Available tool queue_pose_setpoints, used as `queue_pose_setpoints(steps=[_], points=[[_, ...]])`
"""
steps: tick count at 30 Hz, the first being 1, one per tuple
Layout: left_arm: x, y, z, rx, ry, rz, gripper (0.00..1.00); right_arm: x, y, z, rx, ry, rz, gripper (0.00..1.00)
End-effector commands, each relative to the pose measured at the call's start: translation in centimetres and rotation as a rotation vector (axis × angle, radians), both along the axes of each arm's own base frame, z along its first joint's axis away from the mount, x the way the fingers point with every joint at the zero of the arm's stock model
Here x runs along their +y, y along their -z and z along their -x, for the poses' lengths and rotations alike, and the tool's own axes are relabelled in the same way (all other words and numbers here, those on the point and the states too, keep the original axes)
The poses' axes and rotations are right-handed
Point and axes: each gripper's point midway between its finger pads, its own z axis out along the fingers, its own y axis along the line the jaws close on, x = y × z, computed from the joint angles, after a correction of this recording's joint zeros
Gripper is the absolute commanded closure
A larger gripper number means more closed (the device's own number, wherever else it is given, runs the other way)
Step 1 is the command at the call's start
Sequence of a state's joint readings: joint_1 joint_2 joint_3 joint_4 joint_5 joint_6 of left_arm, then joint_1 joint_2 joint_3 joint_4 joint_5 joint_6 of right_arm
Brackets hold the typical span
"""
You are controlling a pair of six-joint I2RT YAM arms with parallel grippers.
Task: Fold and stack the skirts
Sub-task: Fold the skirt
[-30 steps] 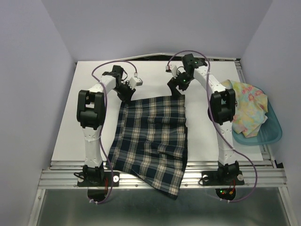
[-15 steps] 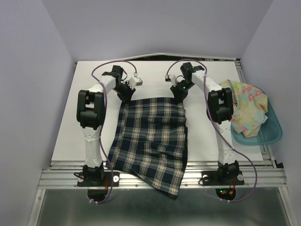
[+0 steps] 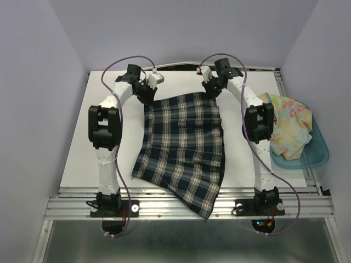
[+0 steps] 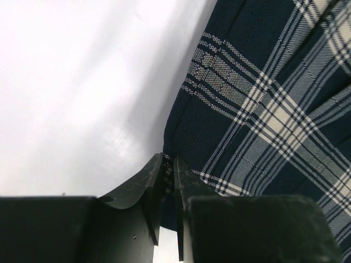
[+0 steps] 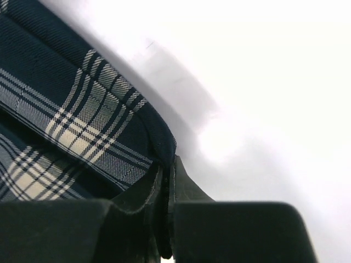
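Observation:
Next, my right gripper lets go of the dark plaid skirt's corner halfway down the skirt, just inside its bin-side edge [image 3: 208, 141].
The dark plaid skirt [image 3: 184, 145] lies spread on the white table [image 3: 74, 148], its near hem hanging over the front edge. My left gripper [image 3: 147, 97] is shut on its far left corner [image 4: 181, 137]. My right gripper [image 3: 211, 92] is shut on the far right corner [image 5: 148, 126]. In both wrist views the cloth edge is pinched between the fingertips. The pastel flowered skirt [image 3: 288, 129] lies crumpled in the teal bin at the right.
The translucent teal bin [image 3: 318, 156] sits at the table's right edge, beside the right arm. Purple cables loop above both arms near the back wall. Metal rails run along the near edge.
The right gripper closed on the skirt's far right corner. Both grippers moved toward the back of the table, pulling the plaid skirt away from the front edge and stretching it flatter.

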State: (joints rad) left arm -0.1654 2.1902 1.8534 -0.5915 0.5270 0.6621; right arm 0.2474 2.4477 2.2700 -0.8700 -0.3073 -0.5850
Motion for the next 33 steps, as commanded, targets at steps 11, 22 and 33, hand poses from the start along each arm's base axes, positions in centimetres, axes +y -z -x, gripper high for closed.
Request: queue_pose_setpoints(steps=[11,22,33], points=[[1.8,-18.3,-5.7,-0.588,-0.114,0.05,1.0,-3.9,-27.4,-6.8,-0.752,0.223,-0.118,0.99],[1.9,-15.9,5.0,-0.626,0.085,-0.003,1.0,-0.3,-23.3,6.4,-0.533,0.015,-0.117,0.99],[3.3,-2.3,13.7,-0.657,0.113,-0.254,1.0,2.2,-4.3,20.3,-0.287,-0.103,0.049,0.99]])
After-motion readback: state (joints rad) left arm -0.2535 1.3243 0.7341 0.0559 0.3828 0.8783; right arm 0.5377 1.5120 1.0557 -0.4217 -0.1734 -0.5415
